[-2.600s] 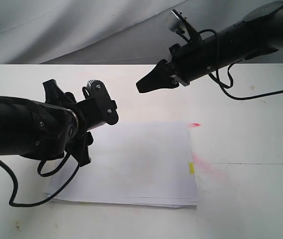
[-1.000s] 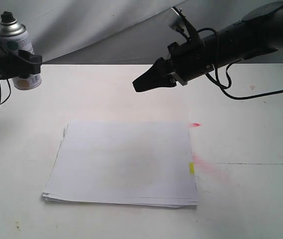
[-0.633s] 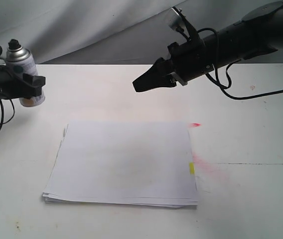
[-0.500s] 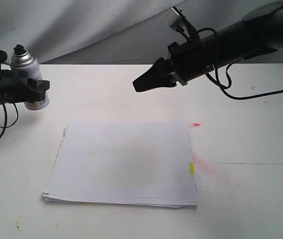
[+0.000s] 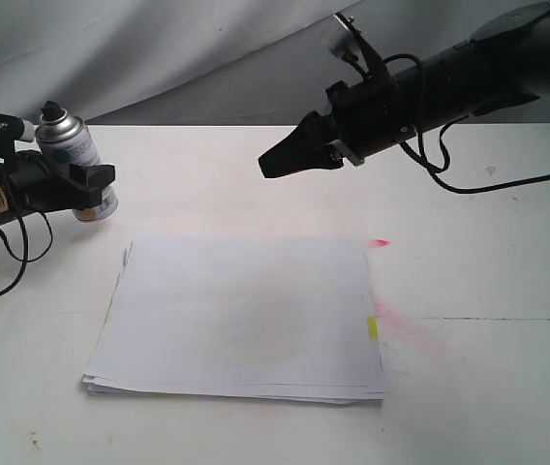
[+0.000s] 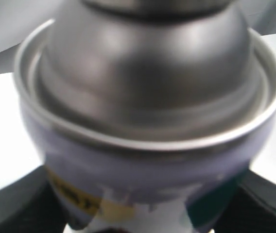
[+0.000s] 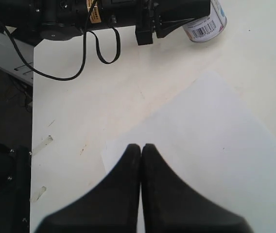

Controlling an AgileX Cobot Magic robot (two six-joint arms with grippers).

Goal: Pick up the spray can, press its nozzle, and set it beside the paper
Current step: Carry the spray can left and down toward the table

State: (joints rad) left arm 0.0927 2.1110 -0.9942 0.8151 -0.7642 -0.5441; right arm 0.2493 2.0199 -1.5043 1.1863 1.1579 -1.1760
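Note:
Next, I should lower the spray can with my left gripper so that it stands beside the paper's far corner (image 5: 107, 236), away from the red spot. The can is still tilted and held above the table, so it's too early to release it.
The silver spray can (image 5: 79, 160) is held slightly tilted at the table's far left, just beyond the paper's far left corner, its base just above the tabletop. The small black nozzle (image 5: 52, 112) tops it. My left gripper (image 5: 89, 179) is shut on the spray can; its silver dome (image 6: 147, 73) fills the left wrist view. The white paper (image 5: 241, 315) lies flat mid-table, a yellow tab (image 5: 372, 327) on its right edge. My right gripper (image 5: 273, 166) hangs shut and empty above the table beyond the paper. From the right wrist, that gripper (image 7: 141, 148) sits over the paper (image 7: 211, 145), the can (image 7: 207, 24) beyond.
Pink-red spray marks (image 5: 396, 325) stain the table right of the paper, with a red spot (image 5: 380, 242) at its far right corner. A grey cloth backdrop (image 5: 159, 48) hangs behind the table. Black cables (image 5: 469, 179) trail from the right arm. The table edge (image 7: 32, 121) shows in the right wrist view.
My left gripper has carried the spray can to the left, from over the paper's left side to beside the paper's far left corner. The right arm has stayed still.

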